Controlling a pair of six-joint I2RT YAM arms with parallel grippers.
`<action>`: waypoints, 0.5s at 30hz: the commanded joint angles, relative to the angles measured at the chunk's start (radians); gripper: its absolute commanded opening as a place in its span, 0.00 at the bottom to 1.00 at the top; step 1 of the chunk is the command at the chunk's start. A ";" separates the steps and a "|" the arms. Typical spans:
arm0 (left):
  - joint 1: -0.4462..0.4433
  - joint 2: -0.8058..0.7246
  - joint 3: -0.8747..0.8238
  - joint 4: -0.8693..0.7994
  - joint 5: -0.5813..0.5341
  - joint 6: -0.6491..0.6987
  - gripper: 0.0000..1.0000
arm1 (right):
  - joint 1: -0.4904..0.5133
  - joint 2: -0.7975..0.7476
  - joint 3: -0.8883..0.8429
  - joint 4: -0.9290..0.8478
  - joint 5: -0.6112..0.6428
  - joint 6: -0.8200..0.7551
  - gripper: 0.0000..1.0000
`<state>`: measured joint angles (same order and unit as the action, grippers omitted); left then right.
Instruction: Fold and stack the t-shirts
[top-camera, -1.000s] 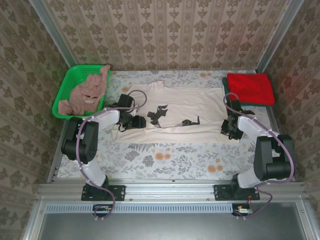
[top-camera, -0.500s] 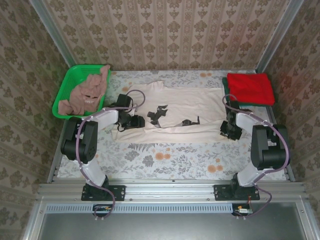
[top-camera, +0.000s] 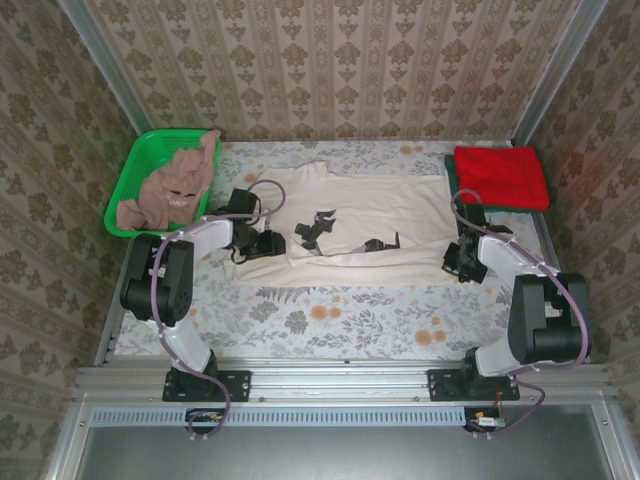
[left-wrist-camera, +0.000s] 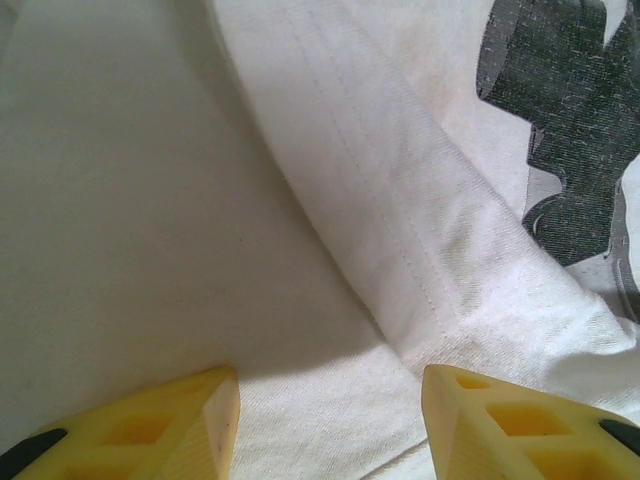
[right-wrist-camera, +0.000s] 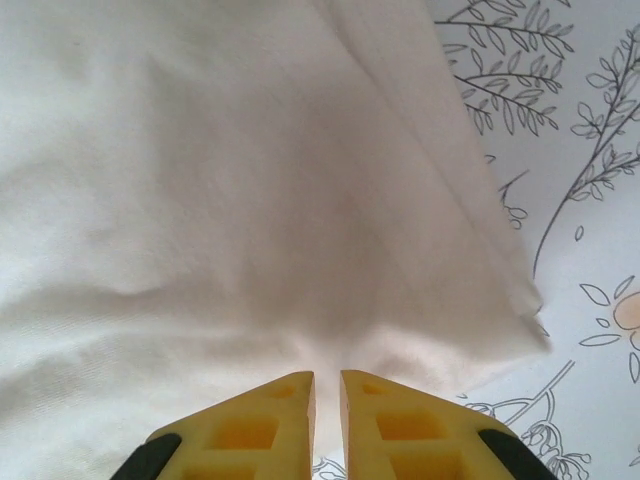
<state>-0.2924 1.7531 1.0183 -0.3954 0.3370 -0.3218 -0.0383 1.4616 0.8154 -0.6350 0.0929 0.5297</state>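
Note:
The cream t-shirt's near edge is pinched by my right gripper short of the t-shirt's loose corner, so my right gripper should open, move out and pinch that corner (right-wrist-camera: 532, 338) before it pulls the t-shirt tight.
A large cream t-shirt (top-camera: 350, 225) with a dark print lies spread flat mid-table. My left gripper (top-camera: 262, 243) is at its left end, low over the cloth. In the left wrist view this gripper (left-wrist-camera: 330, 400) is open, its yellow fingers (left-wrist-camera: 205, 420) wide apart over the cream t-shirt (left-wrist-camera: 150, 200) beside a stitched hem. My right gripper (top-camera: 460, 262) is at the shirt's near right corner. Seen from the right wrist, that gripper (right-wrist-camera: 327, 385) is shut on a pinch of the cream t-shirt (right-wrist-camera: 200, 180). A folded red t-shirt (top-camera: 500, 177) lies at the back right. A pink-brown t-shirt (top-camera: 170, 190) is bunched in the basket.
The green mesh basket (top-camera: 128, 190) stands at the back left. A dark green edge (top-camera: 450, 172) shows under the red t-shirt. The floral tablecloth (top-camera: 340, 320) is bare in front of the cream t-shirt. Patterned walls close in the back and sides.
The right gripper's jaws have closed on the cream t-shirt's corner. The left gripper has shifted slightly to the left along the shirt's end.

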 joint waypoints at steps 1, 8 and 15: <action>0.010 0.014 -0.018 0.001 0.019 -0.003 0.52 | -0.006 -0.004 -0.010 -0.045 0.001 -0.002 0.16; 0.015 0.006 -0.027 0.008 0.025 -0.002 0.51 | -0.021 0.041 0.019 -0.035 0.030 -0.011 0.30; 0.016 -0.002 -0.031 0.006 0.028 -0.002 0.50 | -0.048 0.162 0.061 0.011 0.007 -0.021 0.33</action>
<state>-0.2859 1.7531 1.0073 -0.3805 0.3527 -0.3218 -0.0814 1.5845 0.8474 -0.6327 0.0967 0.5156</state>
